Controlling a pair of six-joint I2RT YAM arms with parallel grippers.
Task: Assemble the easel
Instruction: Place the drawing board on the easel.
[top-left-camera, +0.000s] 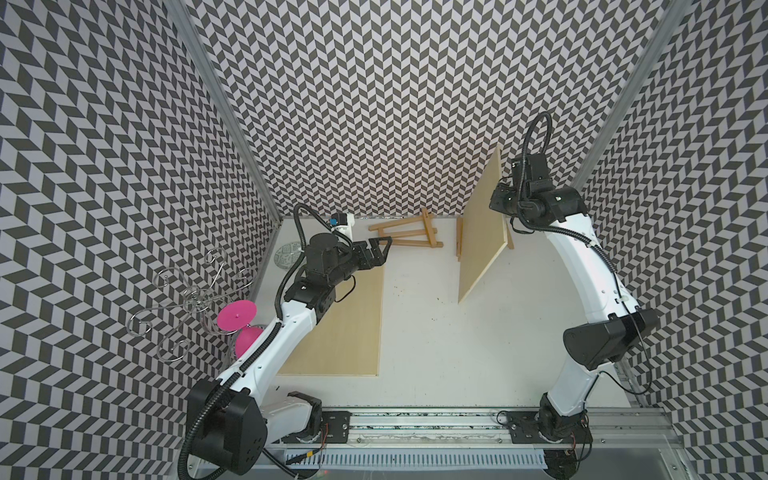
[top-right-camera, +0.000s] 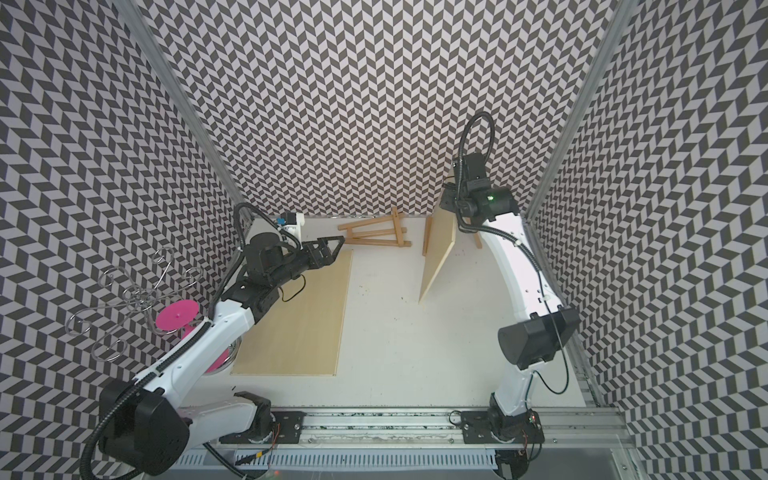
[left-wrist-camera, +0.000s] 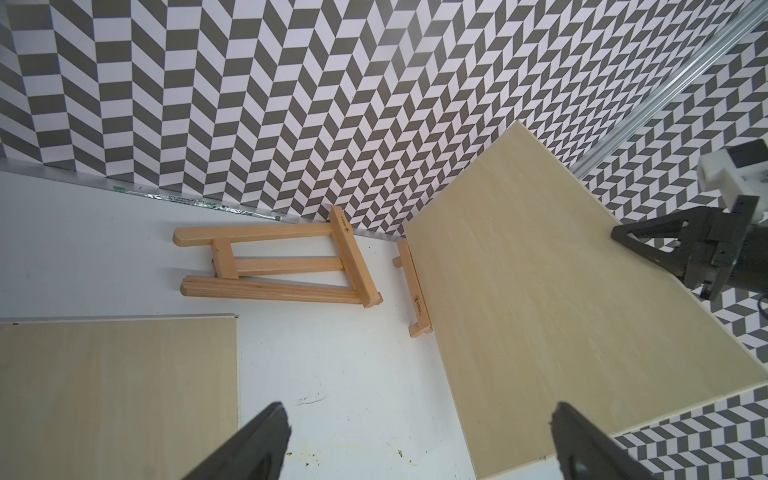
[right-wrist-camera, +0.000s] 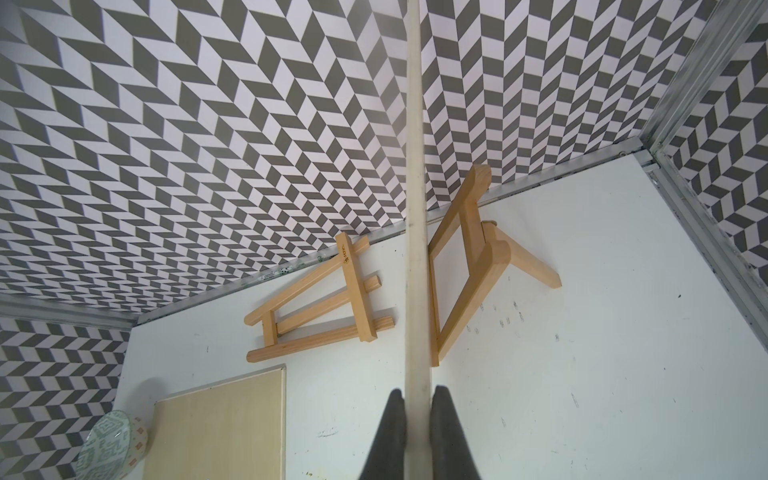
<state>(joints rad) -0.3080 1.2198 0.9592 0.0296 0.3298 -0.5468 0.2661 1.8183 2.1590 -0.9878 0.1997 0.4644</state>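
Observation:
I will let go with my right gripper of the tilted board leaning back against the standing easel (top-left-camera: 499, 221) (right-wrist-camera: 466, 260), with the board's foot on the ledge.
A folded wooden easel (top-left-camera: 409, 232) (left-wrist-camera: 282, 262) lies flat by the back wall. My open left gripper (top-left-camera: 384, 245) (left-wrist-camera: 419, 411) hovers just left of it, holding nothing. To the right a pale wooden board (top-left-camera: 484, 232) (left-wrist-camera: 540, 299) stands tilted on its lower edge. My right gripper (top-left-camera: 500, 195) (right-wrist-camera: 417, 395) is shut on the board's upper edge. Behind the board stands a second easel (right-wrist-camera: 469, 266), its ledge (left-wrist-camera: 415, 291) against the board's foot and mostly hidden in both top views. Another board (top-left-camera: 345, 324) lies flat under my left arm.
A patterned plate (top-left-camera: 288, 254) sits in the back left corner. A wire stand with pink discs (top-left-camera: 237, 316) rises at the left edge. Patterned walls close three sides, and the arms' rail (top-left-camera: 415, 424) runs along the front.

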